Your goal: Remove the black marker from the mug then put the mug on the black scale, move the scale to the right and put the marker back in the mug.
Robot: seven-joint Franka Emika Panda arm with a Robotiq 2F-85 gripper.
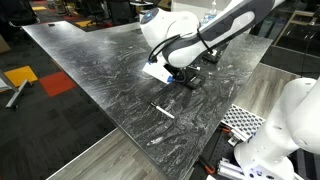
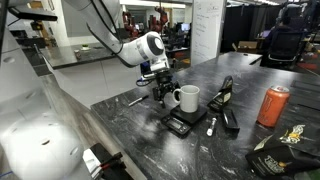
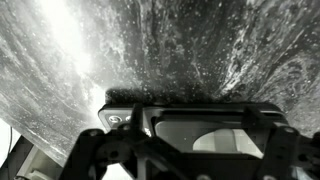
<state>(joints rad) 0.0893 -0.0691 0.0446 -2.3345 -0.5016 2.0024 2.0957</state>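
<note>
Next, I move my gripper over to the black marker's far end (image 1: 153, 105), the one that points away from my base, and close it there.
The white mug (image 2: 188, 98) stands on the flat black scale (image 2: 180, 124) in an exterior view. My gripper (image 2: 163, 90) is low beside the mug's handle side, just above the scale's edge. In the wrist view the scale (image 3: 120, 118) fills the lower frame, and the pale mug (image 3: 215, 140) shows between my spread fingers (image 3: 195, 112). The jaws look open and hold nothing. The black marker (image 1: 162, 110) lies flat on the table apart from the mug, and also shows in an exterior view (image 2: 135, 99). In an exterior view my gripper (image 1: 182, 78) hides the scale and mug.
A black pouch, a bulkier black gadget (image 2: 226, 95) (image 2: 231, 121) and a small white pen (image 2: 211, 126) lie just past the scale. An orange-red can (image 2: 273, 105) and a dark bag (image 2: 282, 155) sit further along. The table edge (image 1: 120, 130) runs close to the marker.
</note>
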